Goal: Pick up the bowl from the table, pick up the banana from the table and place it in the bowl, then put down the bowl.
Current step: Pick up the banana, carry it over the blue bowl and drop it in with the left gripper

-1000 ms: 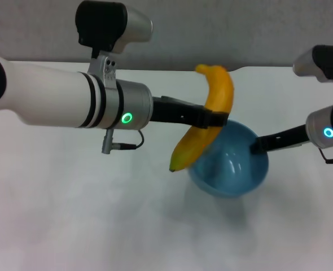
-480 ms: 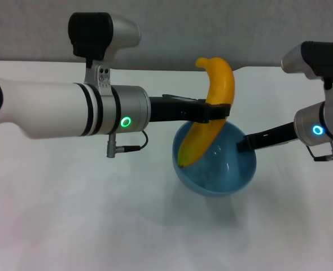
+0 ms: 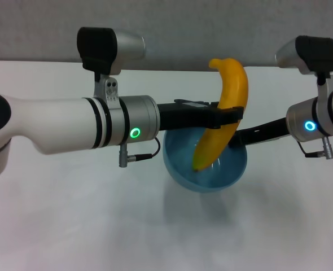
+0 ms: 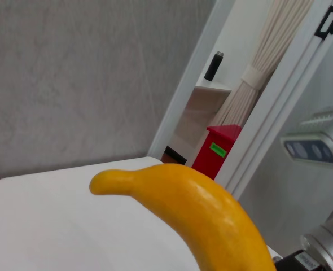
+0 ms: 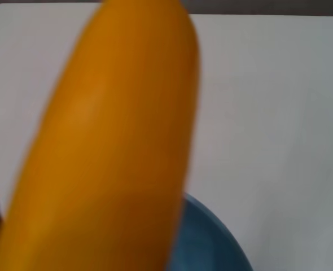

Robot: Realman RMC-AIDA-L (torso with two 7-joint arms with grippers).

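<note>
The robot's left gripper needs to let go of the banana inside the light blue bowl [image 3: 219, 141], with the banana's upper part leaning against the bowl's far rim.
My left gripper [image 3: 229, 116] is shut on the yellow-orange banana [image 3: 226, 113] and holds it nearly upright, its lower end dipping into the light blue bowl [image 3: 205, 159]. My right gripper [image 3: 241, 137] is shut on the bowl's right rim and holds the bowl above the white table [image 3: 70, 226]. The banana shows in the lower part of the left wrist view [image 4: 200, 209] and fills much of the right wrist view [image 5: 104, 147]. The bowl's rim shows at the bottom of the right wrist view [image 5: 211, 243].
A grey wall [image 3: 172, 28] stands behind the table's far edge. In the left wrist view a red box [image 4: 220, 149] and a curtain [image 4: 268, 62] stand beyond the table.
The bowl has moved left under the banana. The banana has shifted right and its lower end has gone from outside the bowl's left rim to inside it.
</note>
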